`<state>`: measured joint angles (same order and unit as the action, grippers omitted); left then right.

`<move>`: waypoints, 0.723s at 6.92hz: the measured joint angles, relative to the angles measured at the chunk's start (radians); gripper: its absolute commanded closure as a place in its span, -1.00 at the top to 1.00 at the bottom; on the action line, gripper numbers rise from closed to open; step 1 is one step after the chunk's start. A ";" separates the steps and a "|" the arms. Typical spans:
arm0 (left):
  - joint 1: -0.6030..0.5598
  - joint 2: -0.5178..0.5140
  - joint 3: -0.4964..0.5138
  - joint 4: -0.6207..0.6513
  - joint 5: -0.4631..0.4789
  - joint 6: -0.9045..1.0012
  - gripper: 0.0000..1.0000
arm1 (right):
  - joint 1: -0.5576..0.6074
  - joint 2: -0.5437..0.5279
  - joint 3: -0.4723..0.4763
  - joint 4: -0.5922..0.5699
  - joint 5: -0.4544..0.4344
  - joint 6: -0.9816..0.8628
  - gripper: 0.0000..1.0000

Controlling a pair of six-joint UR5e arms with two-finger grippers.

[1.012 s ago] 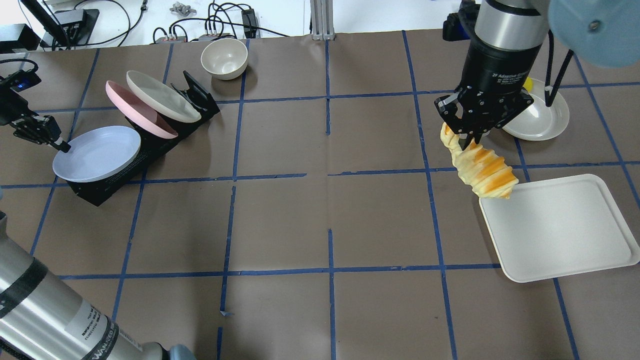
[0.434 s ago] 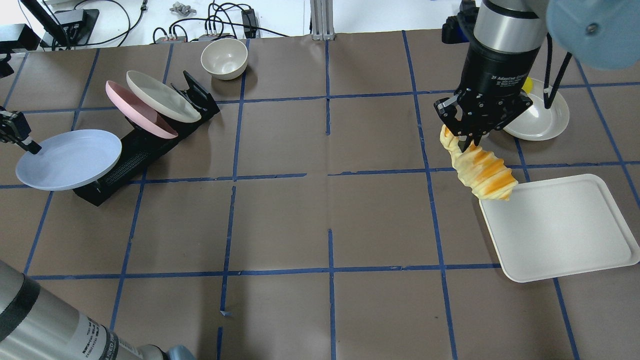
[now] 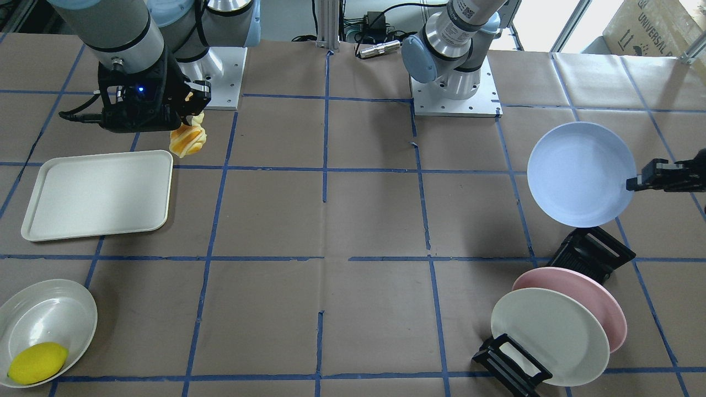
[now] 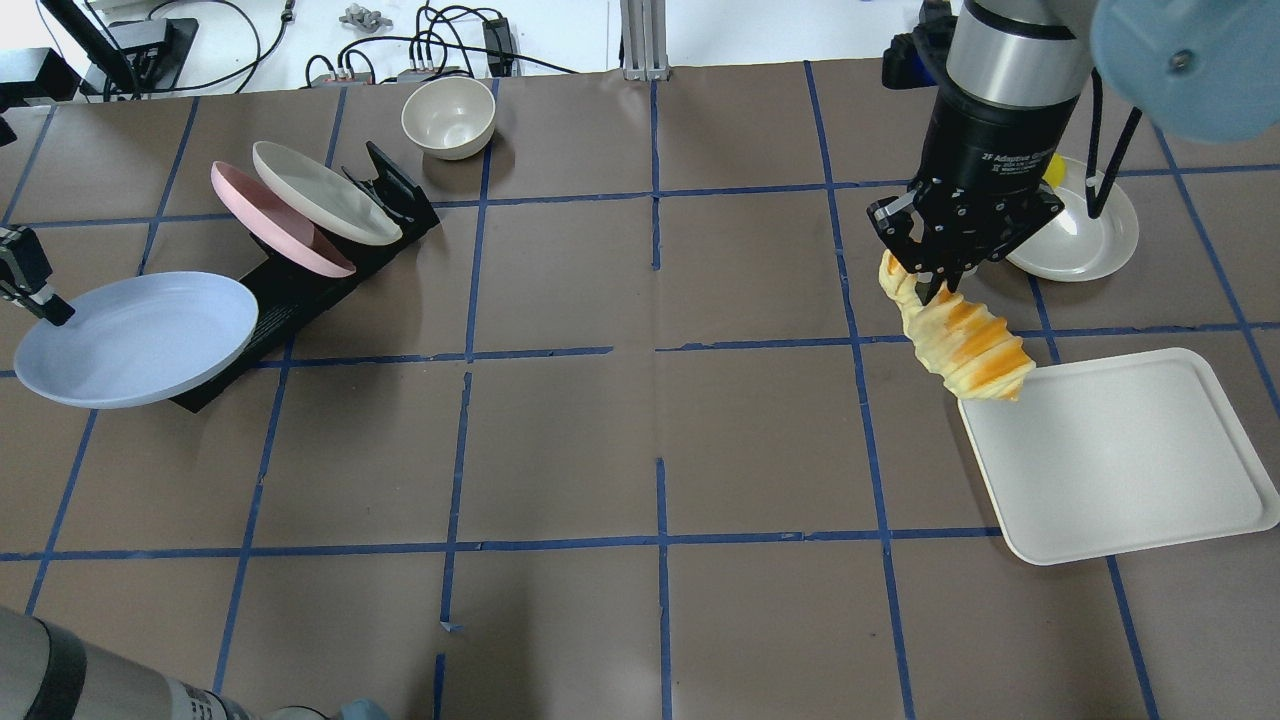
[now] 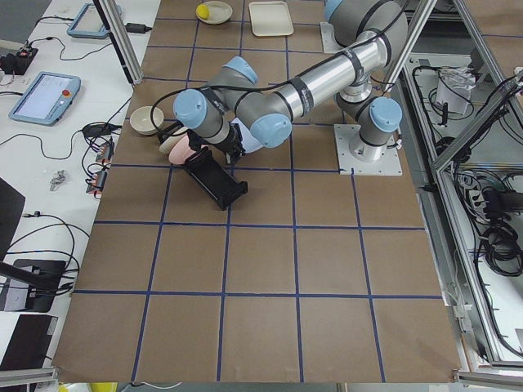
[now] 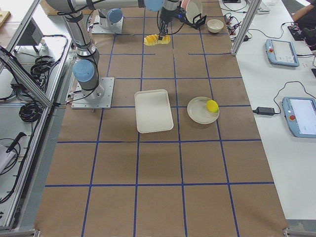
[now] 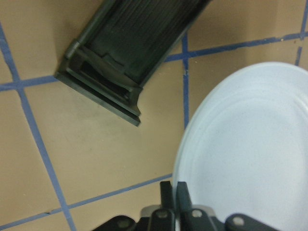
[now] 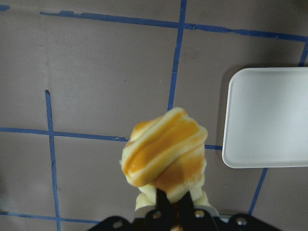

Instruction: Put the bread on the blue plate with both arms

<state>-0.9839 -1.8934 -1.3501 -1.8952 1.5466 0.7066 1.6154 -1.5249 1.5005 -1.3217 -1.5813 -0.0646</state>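
The robot's left gripper needs to let go of the blue plate on the open table, by the gap in the blue tape lines (image 3: pixel 322 251). The plate is now held off the black rack's end.
My right gripper (image 4: pixel 935 285) is shut on one end of the bread (image 4: pixel 966 345), an orange and cream striped roll that hangs in the air beside the white tray's corner. The bread also shows in the front-facing view (image 3: pixel 188 140) and the right wrist view (image 8: pixel 164 150). My left gripper (image 4: pixel 52 308) is shut on the rim of the blue plate (image 4: pixel 135 338) and holds it above the table, off the end of the black rack. The plate shows in the front-facing view (image 3: pixel 581 173) and the left wrist view (image 7: pixel 250 154), where the fingers (image 7: pixel 165 193) pinch its edge.
A black plate rack (image 4: pixel 300 280) holds a pink plate (image 4: pixel 278 233) and a cream-white plate (image 4: pixel 322 192). A cream bowl (image 4: pixel 448 116) stands at the back. A white tray (image 4: pixel 1120 455) lies at the right. A white dish (image 3: pixel 47 320) holds a lemon (image 3: pixel 37 362).
My left gripper has pulled the blue plate off the rack, leftward and toward the robot. The right gripper and the bread have hardly moved.
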 measured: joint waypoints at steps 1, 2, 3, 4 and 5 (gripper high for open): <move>-0.095 0.060 -0.057 0.020 -0.004 -0.098 -0.81 | 0.000 0.000 0.001 0.000 0.001 -0.001 -0.62; -0.192 0.091 -0.091 0.048 -0.013 -0.186 -0.81 | 0.000 0.000 0.002 -0.001 0.003 -0.002 -0.60; -0.284 0.096 -0.114 0.093 -0.036 -0.270 -0.81 | 0.000 0.000 0.002 -0.001 0.004 -0.003 -0.60; -0.364 0.086 -0.133 0.149 -0.070 -0.346 -0.81 | 0.000 0.000 0.003 -0.001 0.004 -0.003 -0.60; -0.434 0.064 -0.150 0.205 -0.118 -0.412 -0.81 | 0.000 0.000 0.004 -0.001 0.005 -0.003 -0.57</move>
<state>-1.4176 -1.8290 -1.5000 -1.6898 1.4283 0.2944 1.6153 -1.5248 1.5043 -1.3227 -1.5763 -0.0675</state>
